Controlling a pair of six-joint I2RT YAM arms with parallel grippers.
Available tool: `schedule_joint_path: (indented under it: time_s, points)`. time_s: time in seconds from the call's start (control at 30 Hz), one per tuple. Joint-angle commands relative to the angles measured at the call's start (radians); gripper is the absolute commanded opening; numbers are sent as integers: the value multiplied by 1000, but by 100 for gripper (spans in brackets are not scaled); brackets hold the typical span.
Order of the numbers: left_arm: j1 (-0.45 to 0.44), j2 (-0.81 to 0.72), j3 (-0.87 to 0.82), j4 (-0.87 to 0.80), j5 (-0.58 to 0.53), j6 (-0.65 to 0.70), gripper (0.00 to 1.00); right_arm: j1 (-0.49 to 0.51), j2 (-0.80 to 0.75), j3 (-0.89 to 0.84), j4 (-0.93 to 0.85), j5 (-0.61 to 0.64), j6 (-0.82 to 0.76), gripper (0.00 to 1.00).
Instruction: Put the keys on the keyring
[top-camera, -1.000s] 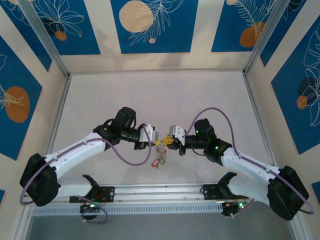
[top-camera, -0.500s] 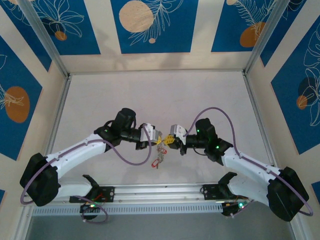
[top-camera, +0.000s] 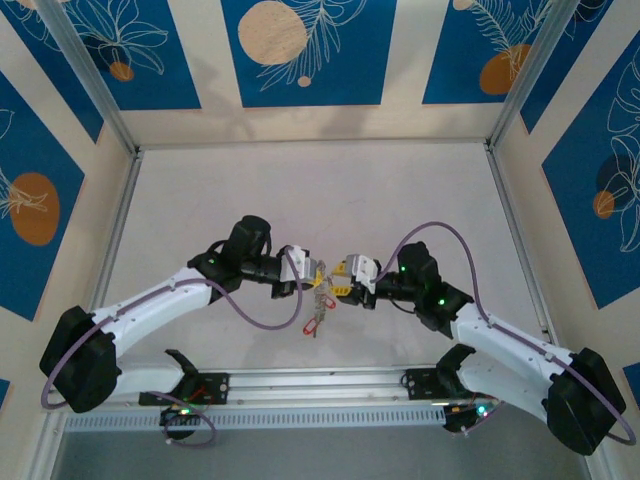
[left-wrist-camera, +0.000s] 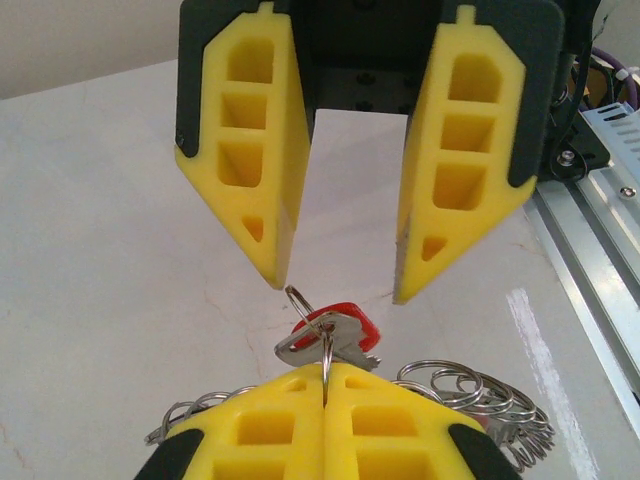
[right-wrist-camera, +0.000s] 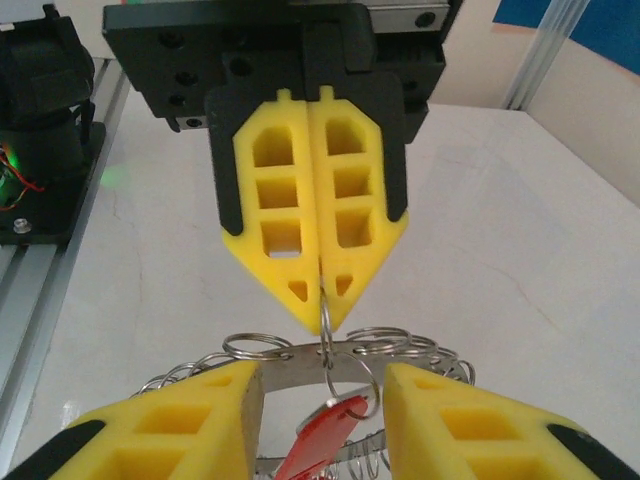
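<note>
The key dangles slanted from its small loop, so my right gripper should pinch the key's red head (right-wrist-camera: 347, 408) near that loop and hold it upright.
My left gripper (left-wrist-camera: 325, 372) (top-camera: 317, 274) is shut on a thin wire loop of the keyring (right-wrist-camera: 290, 362), a flat silvery band edged with small wire loops (left-wrist-camera: 470, 388). It holds the keyring (top-camera: 319, 300) above the table, hanging below the fingers. A silver key with a red head (left-wrist-camera: 335, 338) (right-wrist-camera: 325, 440) hangs from a small loop linked to the band. My right gripper (right-wrist-camera: 322, 378) (left-wrist-camera: 338, 288) (top-camera: 339, 284) faces the left one. It is open, its fingers apart on either side of the key, touching nothing.
The white tabletop (top-camera: 320, 200) lies below both grippers. An aluminium rail (top-camera: 320, 385) runs along the near edge between the arm bases. Metal frame posts (top-camera: 515, 90) and patterned walls enclose the sides.
My right gripper has opened from shut and drawn back slightly to the right. The left gripper stays shut on the keyring, which now hangs from it alone.
</note>
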Motion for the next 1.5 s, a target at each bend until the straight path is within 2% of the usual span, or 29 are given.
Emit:
schedule_joint_path:
  time_s: [0.0, 0.33, 0.53, 1.0, 1.17, 1.27, 1.47]
  points:
    - [6, -24, 3, 18, 26, 2, 0, 27, -10, -11, 41, 63, -64, 39]
    - [5, -28, 7, 12, 24, 6, 0, 61, 35, 10, 67, 92, -136, 38]
    - [7, -26, 13, 17, 22, -26, 0, 70, 66, -5, 64, 93, -132, 21]
    - [8, -23, -9, 77, 23, -60, 0, 69, 140, -17, 107, 105, -85, 23]
    - [8, -16, -11, 81, 25, -63, 0, 67, 146, -14, 151, 80, -70, 14]
    - [8, -12, -11, 86, 27, -69, 0, 64, 138, -11, 151, 63, -73, 4]
    - [8, -9, -9, 81, 28, -67, 0, 55, 108, -20, 181, 29, -43, 1]
